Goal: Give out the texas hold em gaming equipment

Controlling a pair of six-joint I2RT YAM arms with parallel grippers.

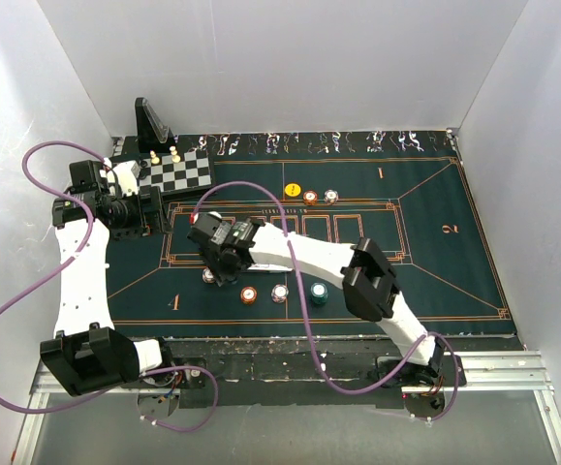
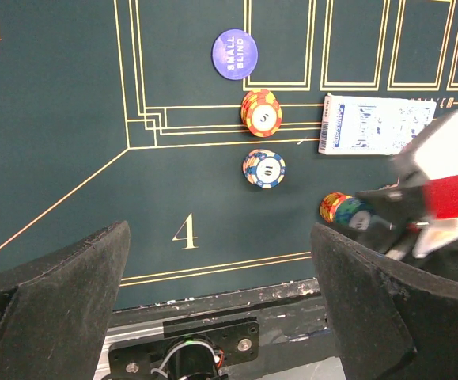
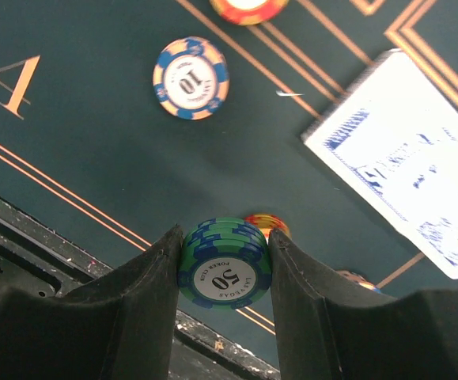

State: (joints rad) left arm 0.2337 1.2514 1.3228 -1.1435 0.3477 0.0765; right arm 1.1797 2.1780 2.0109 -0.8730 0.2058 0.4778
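Observation:
The robot's right gripper needs to release the green-and-blue chips on the mat point(image 1: 203, 299) point(image 3: 107, 142) between the blue-and-cream chip and the front line. The green-and-blue chips are now still too high above the mat and not yet over that spot, so it's too early to let go.
My right gripper point(image 3: 225, 265) is shut on a small stack of green-and-blue "50" poker chips point(image 3: 225, 273), held flat just above the green mat point(image 1: 425, 271) near its front edge. In the top view the right gripper point(image 1: 224, 275) points left. Ahead of it lie a blue-and-cream "10" chip point(image 3: 191, 77) and a deck of blue-backed cards point(image 3: 406, 158). My left gripper point(image 2: 221, 293) hangs open and empty over the number 4 point(image 2: 185, 231). A purple small-blind disc point(image 2: 234, 54) and an orange chip point(image 2: 261, 112) lie beyond.
Orange point(image 1: 249, 294), whitish point(image 1: 279, 293) and teal point(image 1: 318, 292) chips sit in a row near the front. A yellow disc point(image 1: 293, 190) and two chips lie mid-mat. The chessboard point(image 1: 175, 172) and black stand point(image 1: 149, 121) are at the back left. White walls enclose the table.

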